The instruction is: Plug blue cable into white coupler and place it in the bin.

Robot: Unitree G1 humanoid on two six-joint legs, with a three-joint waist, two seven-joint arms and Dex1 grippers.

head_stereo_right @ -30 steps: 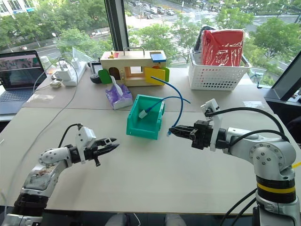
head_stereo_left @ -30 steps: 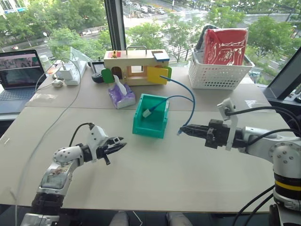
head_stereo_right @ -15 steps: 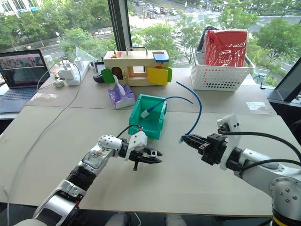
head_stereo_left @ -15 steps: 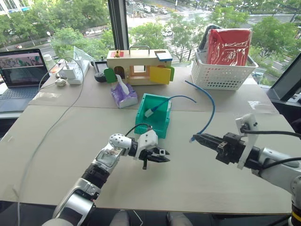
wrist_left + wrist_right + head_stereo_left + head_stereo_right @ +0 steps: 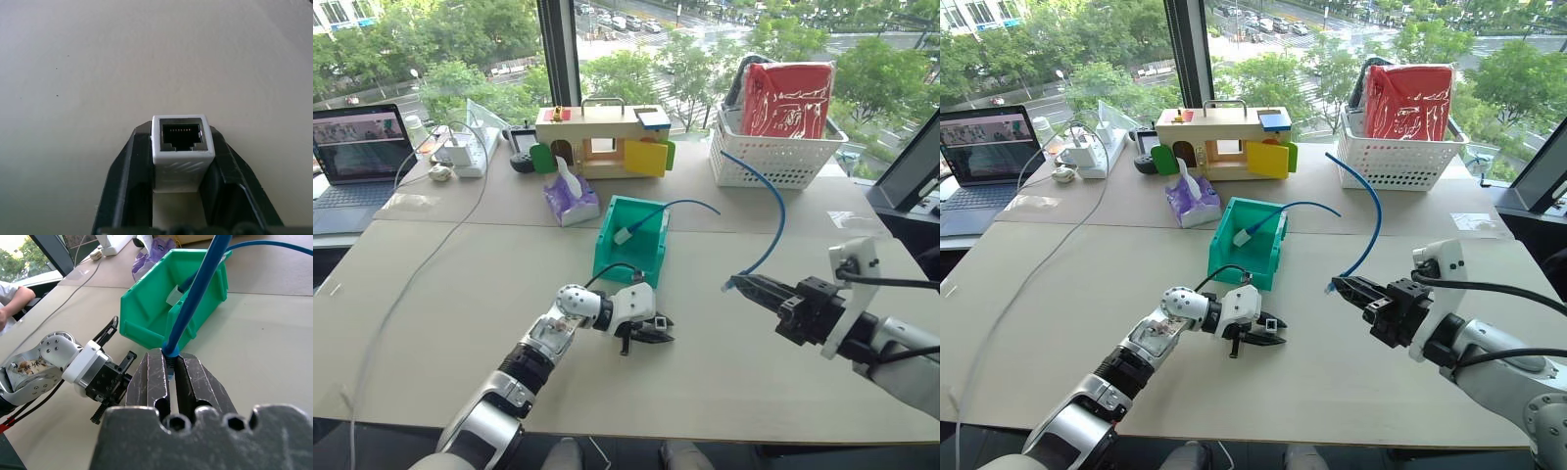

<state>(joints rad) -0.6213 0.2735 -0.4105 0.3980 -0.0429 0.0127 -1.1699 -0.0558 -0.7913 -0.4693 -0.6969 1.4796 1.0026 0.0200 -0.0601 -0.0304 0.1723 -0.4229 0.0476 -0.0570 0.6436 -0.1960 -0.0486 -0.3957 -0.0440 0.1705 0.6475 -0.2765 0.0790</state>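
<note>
The white coupler's socket end sits uncovered at the tips of my left gripper's fingers, so that gripper should keep its hold while my right gripper next brings the blue cable's plug to it.
The white coupler (image 5: 182, 156) sits between the fingers of my left gripper (image 5: 658, 331), which is shut on it, with the dark socket facing outward. That gripper hovers low over the table just in front of the teal bin (image 5: 605, 235). My right gripper (image 5: 736, 284) is shut on the blue cable (image 5: 773, 211) just behind its plug, off to the right of the left gripper. The cable arcs up and away behind it. In the right wrist view the blue cable (image 5: 195, 293) rises from the closed fingers, and the bin (image 5: 146, 318) and the left gripper (image 5: 115, 377) lie ahead.
Inside the bin lies another blue cable ending in a white block (image 5: 623, 235). A purple tissue pack (image 5: 570, 201), a wooden toy house (image 5: 602, 137) and a white lattice basket (image 5: 773, 157) stand behind. A laptop (image 5: 357, 147) and a grey cord (image 5: 421, 264) are at the left. A person's arm (image 5: 12, 298) is nearby.
My left arm swung right to the table's middle in front of the bin, with the coupler in its fingers. The right gripper drew back to the right with the cable.
</note>
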